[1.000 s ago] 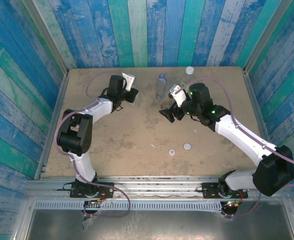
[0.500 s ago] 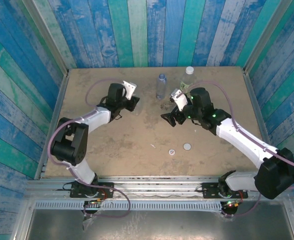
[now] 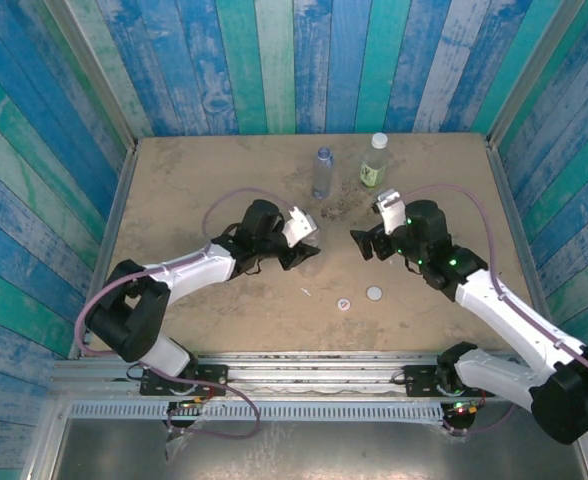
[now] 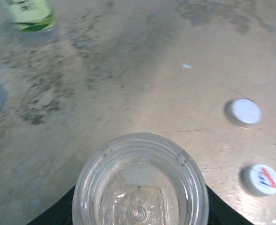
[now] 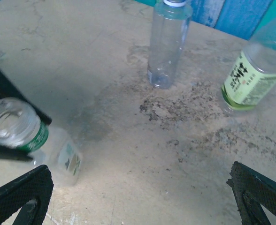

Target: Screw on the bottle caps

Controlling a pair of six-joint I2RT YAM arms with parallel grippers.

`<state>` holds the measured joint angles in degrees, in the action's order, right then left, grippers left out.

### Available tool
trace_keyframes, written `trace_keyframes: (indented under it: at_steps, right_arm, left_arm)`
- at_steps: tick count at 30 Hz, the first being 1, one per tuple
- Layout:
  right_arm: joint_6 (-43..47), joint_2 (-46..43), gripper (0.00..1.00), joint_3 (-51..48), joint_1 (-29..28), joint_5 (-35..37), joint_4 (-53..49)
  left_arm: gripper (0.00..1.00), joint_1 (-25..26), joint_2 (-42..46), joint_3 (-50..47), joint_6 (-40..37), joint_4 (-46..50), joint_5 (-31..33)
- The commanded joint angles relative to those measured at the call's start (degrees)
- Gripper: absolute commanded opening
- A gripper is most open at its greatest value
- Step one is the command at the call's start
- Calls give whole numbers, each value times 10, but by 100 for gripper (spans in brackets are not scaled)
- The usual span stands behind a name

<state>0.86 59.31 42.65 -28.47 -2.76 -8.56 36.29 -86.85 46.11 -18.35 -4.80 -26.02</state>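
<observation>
Next, I take the lower body [image 5: 69, 162] of the clear bottle with my left gripper, as it crowds the bottle's neck under its opening, before my right gripper picks the plain pale cap.
My left gripper [image 3: 302, 250] is shut on an uncapped clear bottle [image 3: 311, 240] near the table's middle. The left wrist view looks straight down its open mouth [image 4: 140, 183]; in the right wrist view this bottle [image 5: 17, 125] shows a green neck ring. My right gripper [image 3: 370, 243] hangs open and empty just right of it, its fingertips [image 5: 23, 192] wide apart. Two bottle caps lie loose nearer the front: a white one with a red-blue mark [image 3: 344, 304] [image 4: 261, 179] and a plain pale one [image 3: 375, 293] [image 4: 243, 112].
At the back stand a blue-tinted bottle [image 3: 322, 172] [image 5: 168, 42] and a green-label bottle [image 3: 374, 162] [image 5: 253, 75] with a white cap on it. A dark stain [image 5: 175, 105] marks the table in front of them. Blue plank walls close in three sides.
My left arm has carried the clear bottle from the back left toward the table's middle. The right gripper has shifted right and a little nearer the front, still open.
</observation>
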Motion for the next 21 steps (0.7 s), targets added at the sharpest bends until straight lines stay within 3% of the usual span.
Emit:
trace_keyframes:
  at_steps: [1, 5, 10, 14, 17, 21]
  right_arm:
    - [-58, -15, 100, -14, 12, 7, -4]
    - [-101, -14, 100, -7, 42, -53, -13]
    - [-152, -12, 100, -6, 91, -125, -10]
    - [-142, -7, 100, -11, 101, -171, -2]
    - [-132, -9, 100, -18, 100, -211, 17]
    - [-110, -19, 100, -23, 100, -208, 12]
  left_arm:
    - [39, 17, 21, -6, -41, 30, -39]
    - [44, 19, 24, -23, -35, -6, -33]
    - [60, 19, 34, -42, -8, -57, -38]
    - [95, 19, 53, -87, 40, -155, -48]
    - [94, 19, 60, -123, 81, -236, -39]
    - [94, 19, 61, -179, 101, -358, -37]
